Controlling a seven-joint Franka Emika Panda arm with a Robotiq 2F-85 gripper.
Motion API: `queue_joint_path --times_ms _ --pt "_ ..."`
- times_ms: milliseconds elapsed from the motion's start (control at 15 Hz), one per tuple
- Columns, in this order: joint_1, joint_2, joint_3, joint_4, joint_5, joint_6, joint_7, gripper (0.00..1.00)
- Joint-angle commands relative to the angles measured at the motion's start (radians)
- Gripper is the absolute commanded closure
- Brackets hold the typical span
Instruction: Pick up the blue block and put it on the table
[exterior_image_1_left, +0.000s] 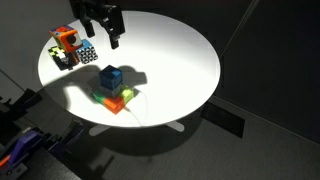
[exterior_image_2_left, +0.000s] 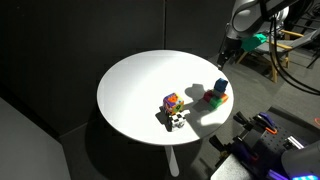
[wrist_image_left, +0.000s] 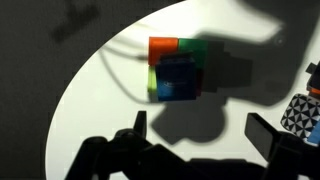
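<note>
The robot's gripper will close on the opposite sides of the blue block (exterior_image_1_left: 111, 74) (wrist_image_left: 177, 80) at the top of the stack, above the orange and green blocks.
The blue block (exterior_image_1_left: 110, 78) sits on top of a green block (exterior_image_1_left: 104, 96) and an orange block (exterior_image_1_left: 117, 103) on the round white table (exterior_image_1_left: 180, 60). It also shows in an exterior view (exterior_image_2_left: 218, 88) and in the wrist view (wrist_image_left: 178, 77). My gripper (exterior_image_1_left: 103, 33) hangs above the table behind the stack, open and empty. In the wrist view its fingers (wrist_image_left: 200, 130) spread wide below the stack, apart from it. In an exterior view the gripper (exterior_image_2_left: 226, 56) is above the table's far edge.
A small cluster of toys, orange and checkered black-and-white (exterior_image_1_left: 68, 48), stands near the table's edge; it also shows in an exterior view (exterior_image_2_left: 174, 110). A patterned object (wrist_image_left: 303, 112) is at the wrist view's right edge. Dark floor surrounds the table.
</note>
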Motion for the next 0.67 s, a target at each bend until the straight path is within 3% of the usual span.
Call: queue_joint_path --times_ms 0,600 --pt "-0.009 0.026 0.002 -0.013 0.014 0.046 -0.022 0.0" --pt "-0.033 0.116 -0.005 -0.009 0.007 0.093 -0.032 0.0"
